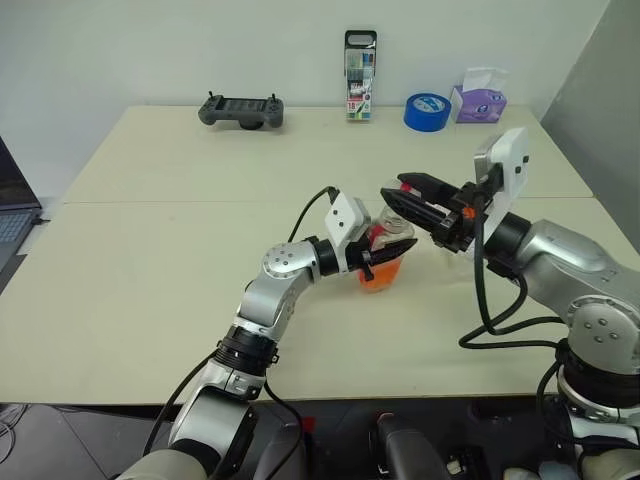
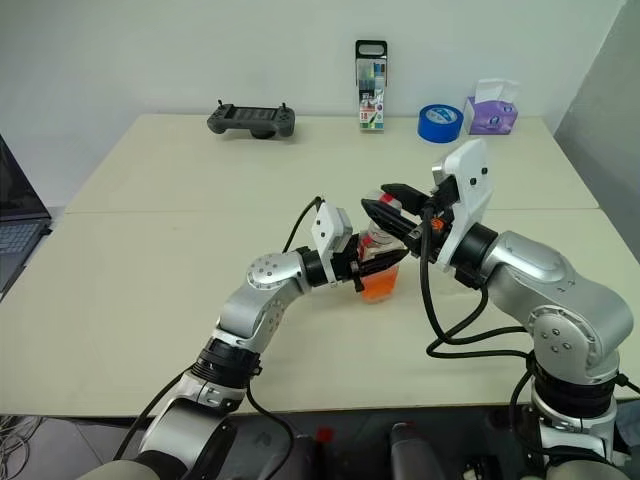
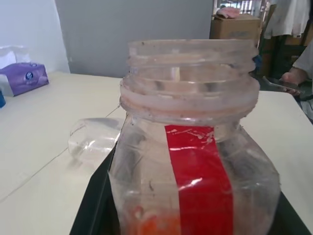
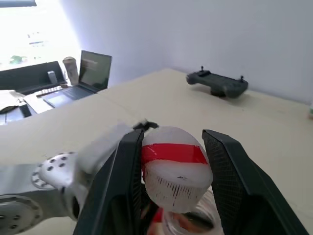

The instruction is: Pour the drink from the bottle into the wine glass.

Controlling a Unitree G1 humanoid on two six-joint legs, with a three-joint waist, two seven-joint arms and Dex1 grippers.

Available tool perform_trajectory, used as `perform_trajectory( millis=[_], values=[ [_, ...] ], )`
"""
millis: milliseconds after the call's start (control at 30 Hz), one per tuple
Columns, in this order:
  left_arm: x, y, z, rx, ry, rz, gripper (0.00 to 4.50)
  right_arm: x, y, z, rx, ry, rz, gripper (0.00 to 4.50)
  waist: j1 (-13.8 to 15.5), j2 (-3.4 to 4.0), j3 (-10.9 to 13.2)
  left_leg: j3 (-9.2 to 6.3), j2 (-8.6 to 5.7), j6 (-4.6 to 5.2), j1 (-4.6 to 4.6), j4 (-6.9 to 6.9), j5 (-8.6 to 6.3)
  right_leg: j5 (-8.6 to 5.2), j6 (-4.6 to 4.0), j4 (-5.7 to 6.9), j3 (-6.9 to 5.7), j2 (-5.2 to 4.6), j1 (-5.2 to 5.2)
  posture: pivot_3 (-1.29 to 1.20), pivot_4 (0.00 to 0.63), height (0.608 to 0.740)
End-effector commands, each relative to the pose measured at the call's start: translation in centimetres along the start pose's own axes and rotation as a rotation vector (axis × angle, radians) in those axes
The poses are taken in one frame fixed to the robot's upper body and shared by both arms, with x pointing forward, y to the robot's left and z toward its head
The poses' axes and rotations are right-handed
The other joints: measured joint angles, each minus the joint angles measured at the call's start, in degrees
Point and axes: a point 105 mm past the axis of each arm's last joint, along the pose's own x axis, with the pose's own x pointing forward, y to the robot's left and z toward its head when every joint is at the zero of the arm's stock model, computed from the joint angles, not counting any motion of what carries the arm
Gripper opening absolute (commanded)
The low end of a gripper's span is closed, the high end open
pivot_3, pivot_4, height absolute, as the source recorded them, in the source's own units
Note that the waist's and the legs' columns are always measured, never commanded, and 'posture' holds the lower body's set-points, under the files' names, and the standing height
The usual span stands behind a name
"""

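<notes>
Next, my left gripper sets the bottle down just this side of the table's seam [image 1: 228, 234], straight in front of the grey game controller.
At the table's middle my left gripper [image 1: 378, 255] is shut on the bottle [image 1: 386, 258], a small clear plastic one held upright. Its threaded neck [image 3: 190, 73] is uncapped, and a red strip runs down its side. The orange drink [image 1: 380, 279] fills its bottom. Just above the neck, my right gripper [image 1: 398, 190] is shut on the bottle's cap [image 4: 177, 169], which is white and ribbed with a red band. The wine glass [image 3: 94, 139] shows as a clear rounded bowl just beyond the bottle. I cannot make out its stem or whether it stands.
Along the far edge of the beige table [image 1: 150, 300] stand a grey game controller [image 1: 241, 110], a tall marker-pen case [image 1: 360, 75], a blue tape roll [image 1: 428, 110] and a purple tissue box [image 1: 480, 100]. A laptop [image 1: 10, 220] sits off the table's left side.
</notes>
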Motion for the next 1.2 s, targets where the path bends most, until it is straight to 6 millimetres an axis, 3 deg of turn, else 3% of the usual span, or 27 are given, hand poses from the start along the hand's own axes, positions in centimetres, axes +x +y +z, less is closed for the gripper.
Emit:
perform_trajectory(
  millis=[33, 100, 167, 233, 300, 367, 467, 567, 667, 733, 967, 1100, 1200],
  values=[
    [0.0, 0.3, 0.9, 0.033, -0.040, 0.013, 1.67, -0.7, 0.2, 1.5, -0.047, -0.036, -0.001, 1.59, 0.0, 0.00, 0.0, 0.01, -0.01, 0.00, 0.00, 0.00, 0.00, 0.00, 0.00, 0.00, 0.01, -0.01, 0.00, 0.00, 0.150, 0.740],
    [0.0, 0.4, 0.8, 0.035, -0.037, 0.020, 1.67, -1.1, -0.5, 2.0, -0.059, -0.054, -0.049, 1.59, 0.0, 0.00, 0.0, 0.07, -0.02, 0.00, 0.00, 0.01, 0.00, 0.00, 0.00, 0.00, 0.06, -0.02, 0.00, 0.00, 0.150, 0.740],
    [-0.2, 1.0, 0.8, 0.046, -0.039, 0.049, 1.67, -3.0, -3.5, 2.4, -0.076, -0.069, -0.231, 1.58, 0.1, 0.00, 0.0, 0.06, -0.02, 0.00, 0.00, 0.01, 0.00, 0.00, 0.00, 0.00, 0.06, -0.02, 0.00, 0.00, 0.150, 0.740],
    [-0.5, 1.7, 1.0, 0.061, -0.049, 0.084, 1.67, -5.3, -6.6, 1.4, -0.096, -0.018, -0.444, 1.58, 0.3, -0.03, 0.0, 0.04, -0.03, 0.00, -0.03, 0.02, 0.00, 0.00, 0.00, -0.03, 0.05, -0.03, 0.01, 0.00, 0.150, 0.740],
    [-0.9, 2.8, 1.6, 0.074, -0.070, 0.144, 1.67, -9.0, -9.9, -0.8, -0.091, 0.041, -0.723, 1.58, 0.5, -0.03, 0.0, -0.03, -0.04, 0.00, -0.09, 0.03, 0.00, 0.00, 0.01, -0.09, 0.07, -0.07, 0.03, 0.00, 0.150, 0.740],
    [-1.4, 4.2, 2.3, 0.083, -0.092, 0.214, 1.67, -12.9, -11.7, -3.8, -0.040, 0.093, -0.954, 1.58, 0.5, -0.05, 0.0, -0.01, -0.04, 0.00, -0.11, 0.00, 0.00, 0.00, 0.01, -0.09, 0.16, -0.07, -0.01, 0.00, 0.150, 0.740],
    [-2.0, 5.8, 3.3, 0.095, -0.117, 0.292, 1.67, -16.4, -12.0, -8.6, 0.039, 0.209, -1.161, 1.57, 0.4, -0.05, 0.0, -0.01, -0.03, -0.01, -0.16, -0.03, 0.00, 0.00, 0.01, -0.01, 0.23, -0.07, -0.10, 0.00, 0.150, 0.740],
    [-2.7, 7.3, 4.4, 0.105, -0.140, 0.366, 1.67, -15.9, -10.0, -13.7, 0.193, 0.311, -1.110, 1.56, -0.1, -0.02, 0.0, 0.11, 0.00, -0.01, -0.05, -0.03, 0.01, -0.01, 0.02, 0.09, 0.26, -0.02, -0.10, 0.00, 0.150, 0.740],
    [-3.4, 8.5, 4.8, 0.113, -0.143, 0.425, 1.66, -15.3, -9.2, -15.7, 0.237, 0.342, -1.086, 1.56, -0.5, 0.02, -0.1, 0.28, 0.02, -0.01, 0.22, -0.05, 0.01, -0.01, 0.02, 0.10, 0.35, 0.07, -0.02, 0.00, 0.150, 0.740],
    [-4.1, 9.4, 4.8, 0.125, -0.136, 0.465, 1.66, -15.1, -9.2, -16.1, 0.258, 0.330, -1.089, 2.28, -0.5, 0.02, -0.1, 0.35, -0.01, -0.01, 0.32, -0.05, 0.00, -0.02, 0.03, 0.09, 0.36, 0.11, 0.05, 0.00, 0.150, 0.740],
    [-6.1, 12.4, 4.3, 0.125, -0.108, 0.601, 1.66, -15.6, -9.7, -15.8, 0.175, 0.402, -1.074, 4.49, 0.0, 0.02, -0.1, 0.27, -0.04, -0.01, 0.13, -0.05, 0.00, -0.02, 0.03, 0.00, 0.28, 0.09, 0.01, 0.00, 0.150, 0.740],
    [-7.1, 13.6, 4.1, 0.116, -0.110, 0.665, 1.66, -15.8, -9.2, -14.8, 0.098, 0.420, -1.026, 4.50, 0.1, 0.01, -0.1, 0.23, -0.06, -0.01, 0.08, -0.04, 0.00, -0.02, 0.04, -0.04, 0.24, 0.03, 0.01, 0.00, 0.150, 0.740],
    [-8.3, 14.9, 4.2, 0.110, -0.113, 0.734, 1.66, -14.6, -8.9, -11.4, -0.023, 0.369, -0.929, 4.50, 0.1, 0.01, -0.1, 0.24, -0.06, -0.01, 0.07, -0.03, 0.00, -0.02, 0.04, 0.00, 0.25, 0.03, -0.01, 0.00, 0.150, 0.740]
  ],
)
